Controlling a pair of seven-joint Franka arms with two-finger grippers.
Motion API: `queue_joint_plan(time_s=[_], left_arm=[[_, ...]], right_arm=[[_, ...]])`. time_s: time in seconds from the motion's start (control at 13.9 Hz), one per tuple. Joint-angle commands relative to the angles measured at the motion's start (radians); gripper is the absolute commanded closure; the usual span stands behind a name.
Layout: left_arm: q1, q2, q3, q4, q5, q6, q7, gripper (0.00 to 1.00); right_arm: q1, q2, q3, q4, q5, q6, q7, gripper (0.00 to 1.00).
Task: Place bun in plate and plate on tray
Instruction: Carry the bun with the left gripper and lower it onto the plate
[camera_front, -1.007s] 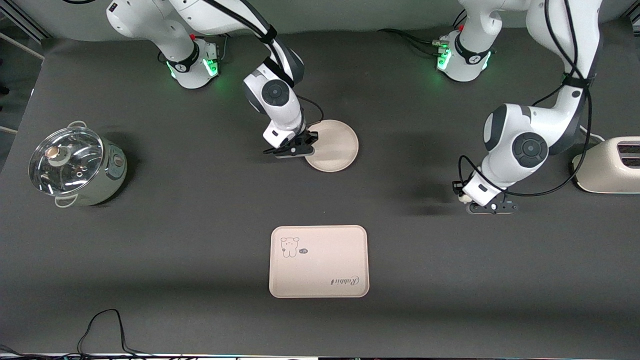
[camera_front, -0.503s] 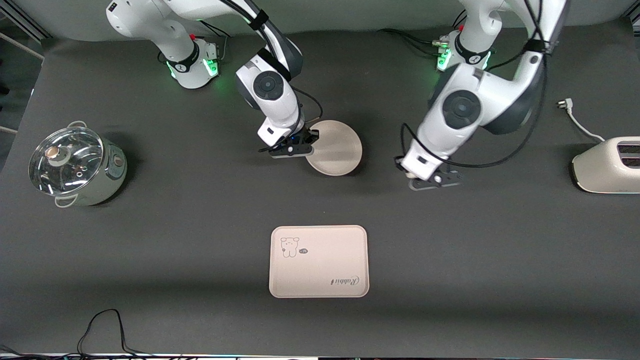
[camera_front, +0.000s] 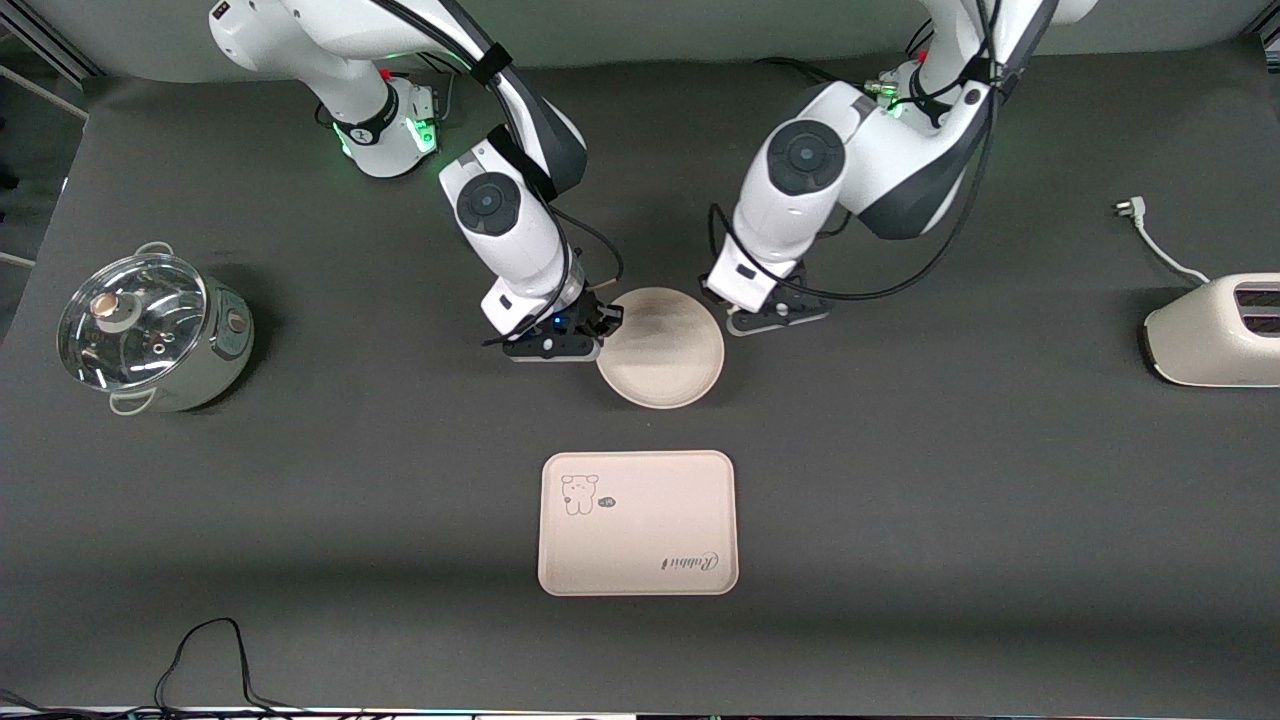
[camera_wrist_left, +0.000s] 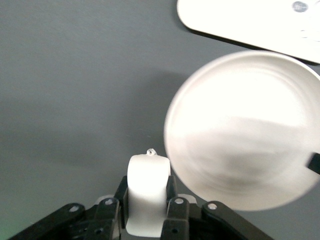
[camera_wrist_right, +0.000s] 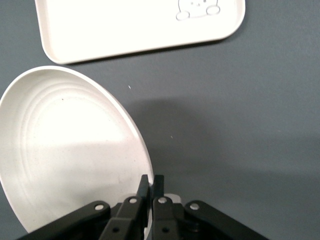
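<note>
Next, my right gripper lets go of the plate on the tray's front half, over the writing (camera_front: 645, 546) and clear of the bear drawing.
My right gripper (camera_front: 606, 322) is shut on the rim of the round cream plate (camera_front: 662, 350) and holds it above the table's middle; in the right wrist view (camera_wrist_right: 150, 181) the fingers pinch the plate's (camera_wrist_right: 70, 150) edge. My left gripper (camera_front: 772, 318) hangs just beside the plate, toward the left arm's end, shut on the white bun (camera_wrist_left: 146, 192). The bun is hidden under the wrist in the front view. The plate (camera_wrist_left: 245, 130) is empty. The rectangular tray (camera_front: 638, 522) with the bear drawing lies nearer to the front camera than the plate and also shows in both wrist views (camera_wrist_left: 255, 22) (camera_wrist_right: 135, 25).
A cream-white pot with a glass lid (camera_front: 150, 330) stands at the right arm's end. A cream toaster (camera_front: 1215, 330) with its loose plug (camera_front: 1128, 208) sits at the left arm's end. A black cable (camera_front: 210, 650) lies near the front edge.
My left arm has swung from near the toaster to beside the plate, carrying the bun. My right gripper has brought the plate nearer to the tray.
</note>
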Motion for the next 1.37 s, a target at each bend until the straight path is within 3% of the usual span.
queue_joint_plan(time_s=[0.0, 0.36, 0.5, 1.01, 1.15, 1.29], left_arm=[[-0.056, 0.121, 0.009, 0.156, 0.011, 0.005, -0.122, 0.68], [-0.086, 0.280, 0.009, 0.303, 0.106, 0.042, -0.200, 0.64], [-0.082, 0.280, 0.010, 0.303, 0.106, 0.057, -0.199, 0.00], [-0.061, 0.243, 0.019, 0.303, 0.106, 0.016, -0.180, 0.00], [0.009, 0.206, 0.016, 0.311, 0.104, -0.053, -0.107, 0.00], [0.094, 0.162, 0.019, 0.319, 0.101, -0.121, -0.005, 0.00]], right_arm=[[-0.001, 0.051, 0.005, 0.134, 0.081, -0.071, -0.026, 1.00], [0.003, 0.040, 0.008, 0.156, 0.118, -0.168, -0.024, 1.00], [0.000, 0.040, 0.008, 0.159, 0.119, -0.170, -0.043, 1.00], [-0.045, 0.056, 0.005, 0.194, 0.119, -0.163, -0.098, 1.00], [-0.098, 0.126, 0.005, 0.293, 0.119, -0.163, -0.153, 1.00], [-0.121, 0.258, 0.005, 0.459, 0.118, -0.160, -0.170, 1.00]])
